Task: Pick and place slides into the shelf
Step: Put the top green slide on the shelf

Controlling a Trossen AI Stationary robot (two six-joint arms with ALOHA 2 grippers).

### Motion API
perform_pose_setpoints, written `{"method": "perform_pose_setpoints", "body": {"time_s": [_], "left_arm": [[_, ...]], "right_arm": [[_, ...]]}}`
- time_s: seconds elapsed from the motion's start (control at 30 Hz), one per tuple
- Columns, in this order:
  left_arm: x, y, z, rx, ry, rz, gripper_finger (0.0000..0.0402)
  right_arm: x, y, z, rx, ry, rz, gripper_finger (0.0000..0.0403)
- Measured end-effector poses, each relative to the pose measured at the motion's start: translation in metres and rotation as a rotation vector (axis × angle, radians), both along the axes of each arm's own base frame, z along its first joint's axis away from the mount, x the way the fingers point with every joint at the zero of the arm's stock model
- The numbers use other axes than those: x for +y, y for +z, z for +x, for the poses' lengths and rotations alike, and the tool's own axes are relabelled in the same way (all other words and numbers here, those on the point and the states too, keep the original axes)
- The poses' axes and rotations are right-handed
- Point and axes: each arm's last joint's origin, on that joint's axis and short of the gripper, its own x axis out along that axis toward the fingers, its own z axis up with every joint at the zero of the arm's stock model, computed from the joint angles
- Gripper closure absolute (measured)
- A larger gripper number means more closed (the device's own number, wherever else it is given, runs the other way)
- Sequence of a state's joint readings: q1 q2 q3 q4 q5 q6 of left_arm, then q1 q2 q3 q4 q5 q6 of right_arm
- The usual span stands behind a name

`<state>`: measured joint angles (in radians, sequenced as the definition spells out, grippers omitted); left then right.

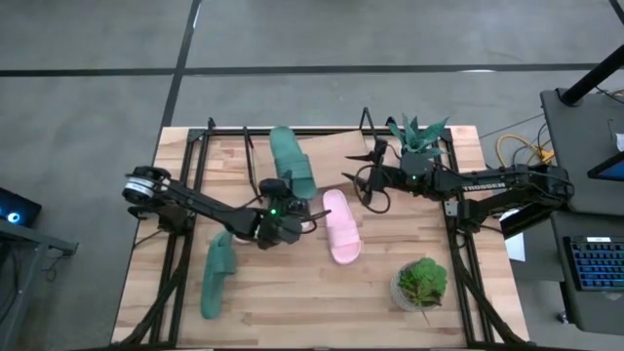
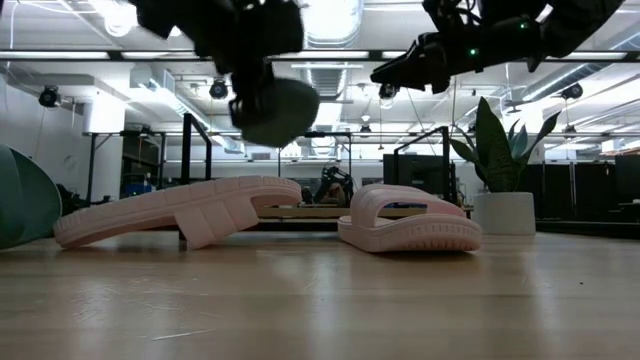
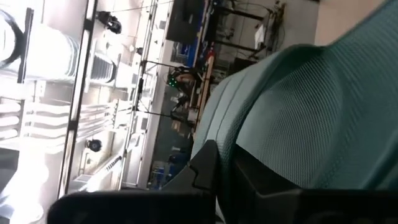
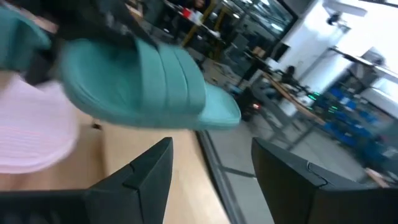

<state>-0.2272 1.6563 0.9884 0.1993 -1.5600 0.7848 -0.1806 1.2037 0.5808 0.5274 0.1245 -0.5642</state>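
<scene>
The green slide is at a slant over the shelf's board, so next my left gripper puts it down, then takes a new hold of the slide's strap (image 3: 225,117) and straightens it.
My left gripper (image 1: 285,205) is shut on a dark green slide (image 1: 291,164), which reaches from it toward the table's far edge, over the shelf's board (image 1: 336,146). In the low view this slide (image 2: 277,110) hangs above the table. My right gripper (image 1: 363,185) stands open just right of it, touching nothing; its wrist view shows the slide (image 4: 143,81) ahead of its fingers. One pink slide (image 1: 341,226) lies flat mid-table. A second pink slide (image 2: 180,215) lies under the left gripper, one end raised. Another green slide (image 1: 218,275) lies near the front left. My left gripper holds the green slide by its near end (image 3: 249,143); the dark fingers (image 3: 208,168) lie against its ribbed surface, and the gripper itself hides the exact spot. The fingers come level from the table's near left. The slide is lifted clear, stretching toward the far edge.
A potted plant (image 1: 422,283) stands at the front right and a taller one (image 1: 419,136) at the far right corner. Black arm-mount frames (image 1: 190,166) run along both table sides. Bare wood (image 1: 312,302) lies near the front middle.
</scene>
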Motion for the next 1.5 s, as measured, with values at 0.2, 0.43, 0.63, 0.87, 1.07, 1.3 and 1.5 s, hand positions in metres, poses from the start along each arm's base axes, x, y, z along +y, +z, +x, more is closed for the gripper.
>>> {"method": "perform_pose_setpoints", "body": {"time_s": [0.2, 0.43, 0.63, 0.87, 1.07, 1.3, 1.5], "left_arm": [[0.019, -0.023, -0.020, -0.050, -0.009, -0.048, 0.0401], [0.033, -0.041, -0.032, 0.002, -0.020, -0.077, 0.0401], [0.037, -0.043, -0.034, 0.014, -0.020, -0.085, 0.0401], [0.046, -0.044, -0.033, 0.021, -0.025, -0.108, 0.0401], [0.051, -0.048, -0.033, 0.039, -0.066, -0.151, 0.0401], [0.057, -0.052, -0.034, 0.047, -0.082, -0.179, 0.0401], [0.057, -0.058, -0.036, 0.068, -0.128, -0.216, 0.0381]], "right_arm": [[0.001, -0.004, -0.001, 0.005, 0.029, 0.021, 0.0195], [0.001, -0.007, -0.002, 0.010, 0.026, 0.039, 0.0195], [0.001, -0.008, -0.002, 0.012, 0.026, 0.039, 0.0195], [0.001, -0.008, -0.002, 0.013, 0.025, 0.039, 0.0195], [0.001, -0.008, -0.002, 0.014, 0.024, 0.039, 0.0195], [0.001, -0.009, -0.002, 0.016, 0.023, 0.039, 0.0196], [0.001, -0.009, -0.002, 0.016, 0.023, 0.039, 0.0195]]}}
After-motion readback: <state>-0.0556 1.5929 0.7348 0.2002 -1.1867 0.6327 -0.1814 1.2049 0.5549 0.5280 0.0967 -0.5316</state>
